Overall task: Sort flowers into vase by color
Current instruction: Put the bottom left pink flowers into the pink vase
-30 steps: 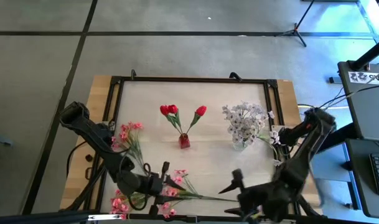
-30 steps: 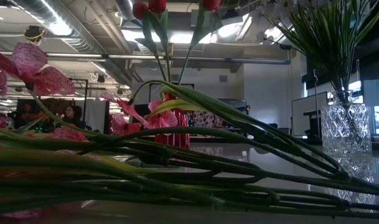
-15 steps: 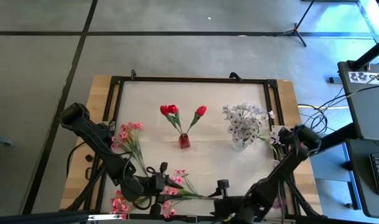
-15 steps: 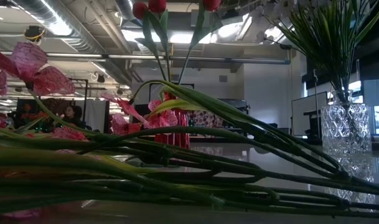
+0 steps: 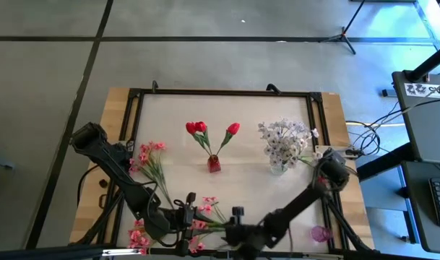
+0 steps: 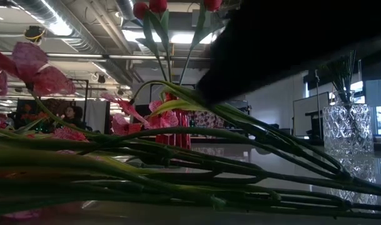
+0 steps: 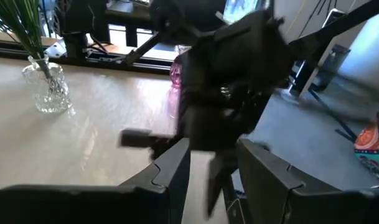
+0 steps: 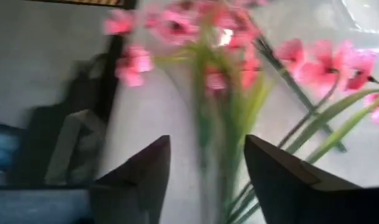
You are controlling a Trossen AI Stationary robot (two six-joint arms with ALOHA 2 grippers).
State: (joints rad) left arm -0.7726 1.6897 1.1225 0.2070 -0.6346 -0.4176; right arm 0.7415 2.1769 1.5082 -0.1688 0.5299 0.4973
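Observation:
The stems of the pink spray are between the open fingers of the robot's right gripper, so it should close on the stem bundle (image 8: 219, 155) next before lifting.
Pink blossom sprays (image 5: 152, 160) lie flat on the table's near-left part, with more of them (image 5: 205, 214) by the near edge. Their green stems (image 6: 177, 164) fill the low view. Red tulips stand in a small red vase (image 5: 214, 164). Whitish sprigs stand in a clear glass vase (image 5: 280, 153). My right gripper (image 5: 235, 218) (image 8: 205, 149) is open, low over the near edge, and faces the pink sprays (image 8: 233, 37). My left gripper (image 5: 184, 209) (image 7: 211, 149) is open beside the same sprays and faces my right arm.
A small pink vase (image 5: 318, 233) stands at the table's near-right corner and shows behind my right arm (image 7: 175, 74) in the left wrist view. A black frame (image 5: 220, 92) runs around the table. The two grippers are close together at the near edge. My right arm (image 6: 290, 44) darkens the low view's upper right.
My right gripper has swept along the near edge toward the table's left, from the near-right part to the pink sprays beside my left gripper. Its arm now covers the whitish sprigs in the low view. My left gripper has shifted slightly toward the near edge. The flowers have not moved.

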